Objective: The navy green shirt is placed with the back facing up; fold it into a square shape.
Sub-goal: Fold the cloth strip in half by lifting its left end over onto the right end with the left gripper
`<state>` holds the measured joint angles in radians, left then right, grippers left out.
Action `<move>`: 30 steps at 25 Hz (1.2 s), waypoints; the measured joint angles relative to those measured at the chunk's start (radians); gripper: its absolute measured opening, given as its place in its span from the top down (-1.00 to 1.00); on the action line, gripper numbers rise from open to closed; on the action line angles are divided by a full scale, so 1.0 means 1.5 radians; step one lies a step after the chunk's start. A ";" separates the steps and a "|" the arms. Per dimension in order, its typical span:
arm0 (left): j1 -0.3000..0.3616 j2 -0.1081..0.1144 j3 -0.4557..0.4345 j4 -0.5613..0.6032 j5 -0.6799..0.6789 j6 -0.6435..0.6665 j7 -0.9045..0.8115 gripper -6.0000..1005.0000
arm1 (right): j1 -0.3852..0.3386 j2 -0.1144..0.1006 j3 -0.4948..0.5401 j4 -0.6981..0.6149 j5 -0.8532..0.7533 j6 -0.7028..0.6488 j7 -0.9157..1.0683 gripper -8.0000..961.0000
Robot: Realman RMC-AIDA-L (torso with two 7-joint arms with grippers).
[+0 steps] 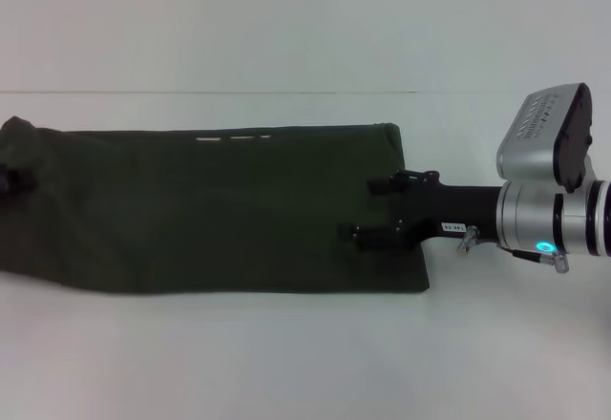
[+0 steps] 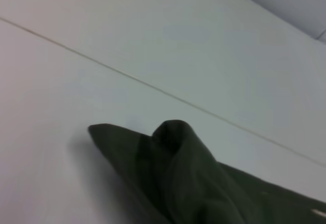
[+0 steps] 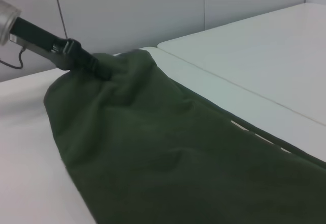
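Observation:
My left gripper needs to let go of the shirt's bunched end near the far edge of the shirt, in a spot close to my right gripper (image 1: 349, 155).
The navy green shirt (image 1: 210, 210) lies as a long folded strip across the white table (image 1: 286, 353), with slivers of cream lettering at its far edge. My right gripper (image 1: 368, 211) reaches in from the right over the shirt's right end, its two black fingers (image 1: 382, 186) spread apart and open on the cloth. My left gripper (image 1: 13, 179) is at the strip's left end. In the right wrist view the left gripper (image 3: 86, 62) pinches a bunched, raised corner of the shirt (image 3: 168, 152). The left wrist view shows that lifted fold of the shirt (image 2: 188, 178) against the mostly bare white table, with the rest of the shirt running off the bottom-right edge.
A seam (image 1: 286, 93) runs across the table behind the shirt. A second white tabletop (image 3: 254, 46) adjoins beyond it. The bare surface in front of the shirt reaches to the near edge.

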<state>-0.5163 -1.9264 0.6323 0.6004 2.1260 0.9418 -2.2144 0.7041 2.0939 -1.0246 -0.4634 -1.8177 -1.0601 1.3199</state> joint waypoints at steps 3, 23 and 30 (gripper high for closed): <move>-0.004 -0.006 0.000 0.030 -0.003 0.049 -0.038 0.72 | -0.002 0.000 0.001 0.000 0.008 0.002 -0.001 -0.93; -0.122 -0.163 0.142 0.070 -0.042 0.072 -0.078 0.72 | -0.036 -0.001 0.033 -0.007 0.025 0.008 -0.008 -0.93; -0.139 -0.166 0.239 0.002 -0.157 0.000 -0.064 0.72 | -0.044 -0.001 0.036 -0.008 0.026 0.008 -0.008 -0.93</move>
<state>-0.7253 -2.1749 0.9908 0.6030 1.8904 0.9411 -2.3106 0.6380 2.0922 -0.9711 -0.4761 -1.7793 -1.0476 1.3084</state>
